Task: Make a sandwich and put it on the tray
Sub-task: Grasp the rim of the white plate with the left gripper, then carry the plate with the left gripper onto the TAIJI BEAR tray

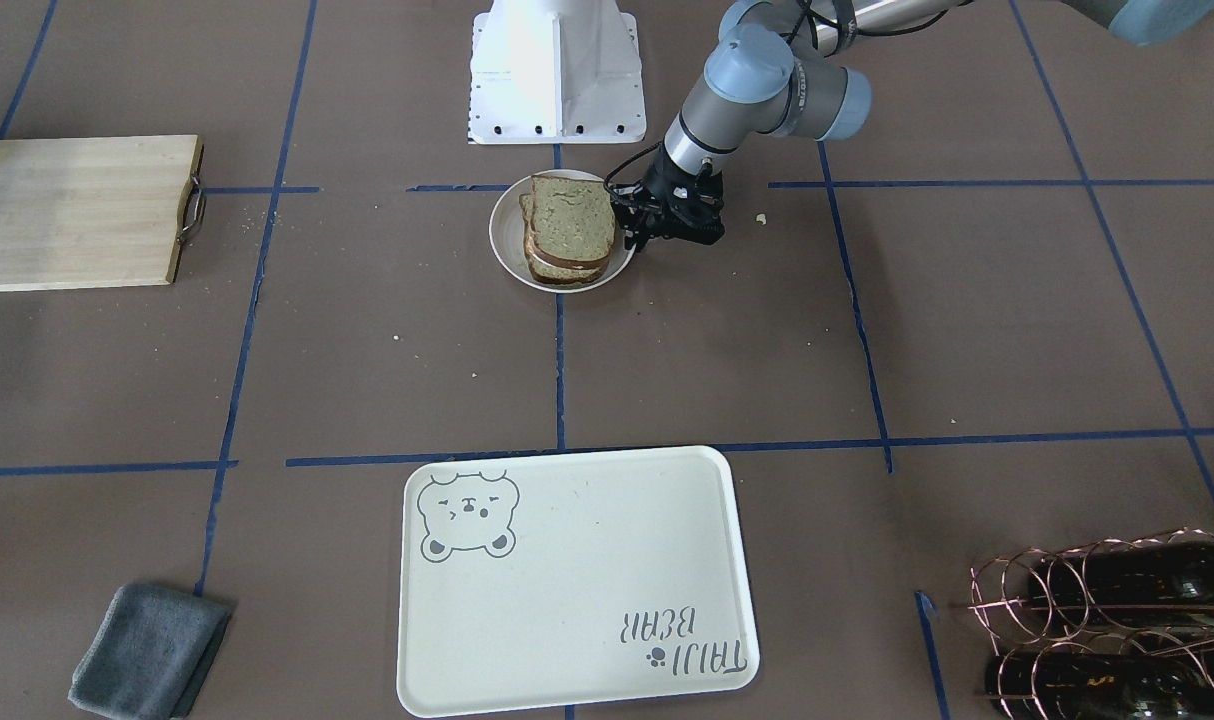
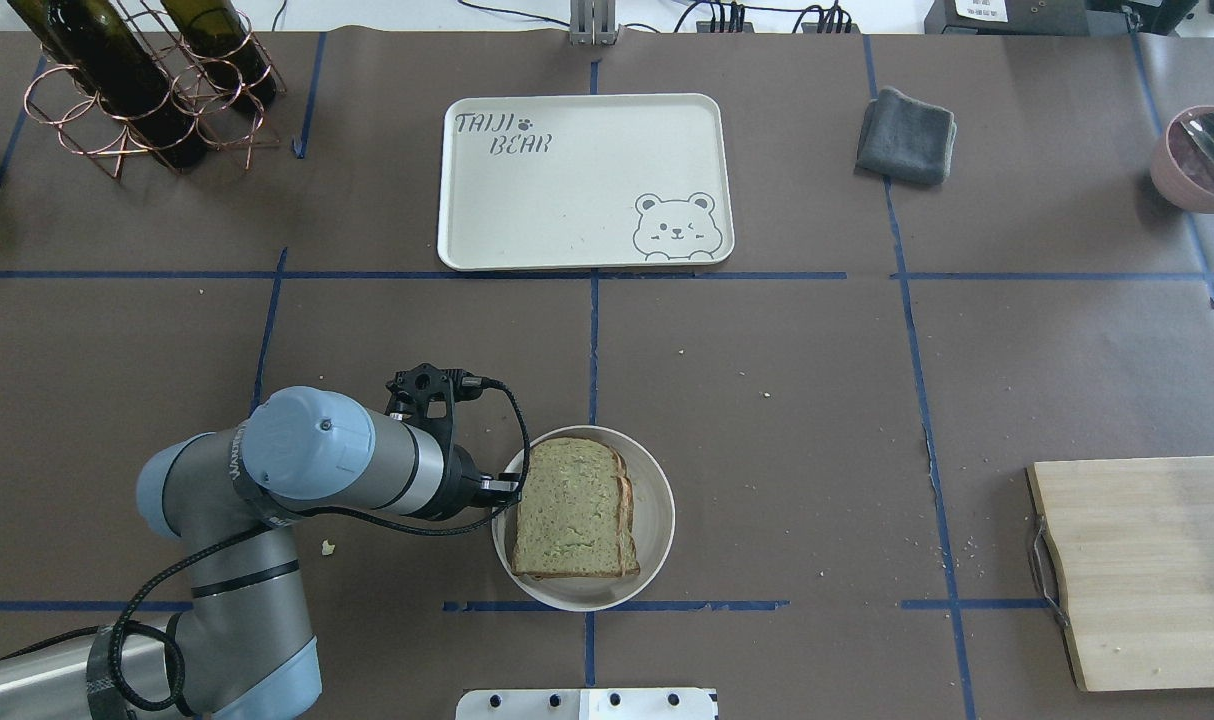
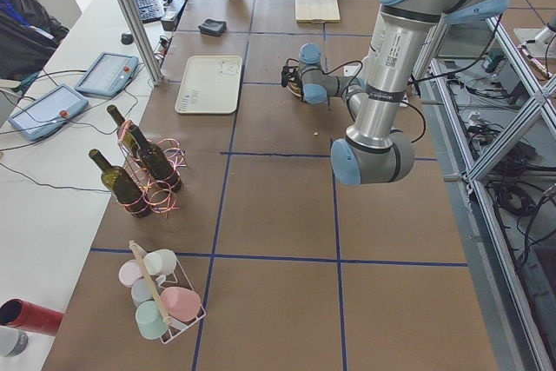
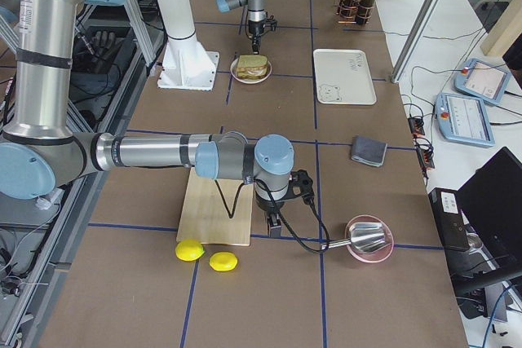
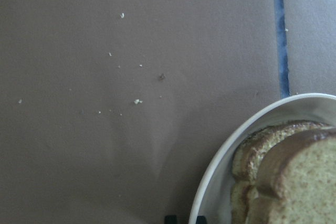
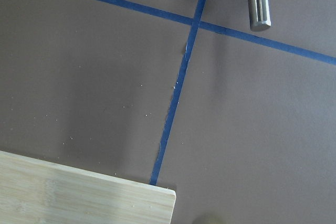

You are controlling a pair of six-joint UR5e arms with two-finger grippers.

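Note:
The robot's left gripper needs to release the white plate on the cream tray (image 1: 563,572) between the bear face and the lettering.
The sandwich (image 2: 572,510) is two tan bread slices stacked on a small round white plate (image 2: 657,510) near the robot's base. The egg does not show. My left gripper (image 2: 502,490) points down at the plate's left rim. In the left wrist view its fingertips (image 5: 170,219) stand close together on either side of the plate's rim (image 5: 220,171), shut on it, beside the sandwich (image 5: 294,182). The cream bear tray (image 2: 587,200) lies bare at the far middle. My right gripper (image 4: 273,222) hangs by the cutting board's far corner; I cannot tell if it is open.
A wooden cutting board (image 2: 1147,570) lies at the right, with two lemons (image 4: 204,254) beyond it. A grey cloth (image 2: 907,135) and a pink bowl with a metal spatula (image 2: 1192,160) are at the far right. A wire rack of wine bottles (image 2: 137,90) stands far left.

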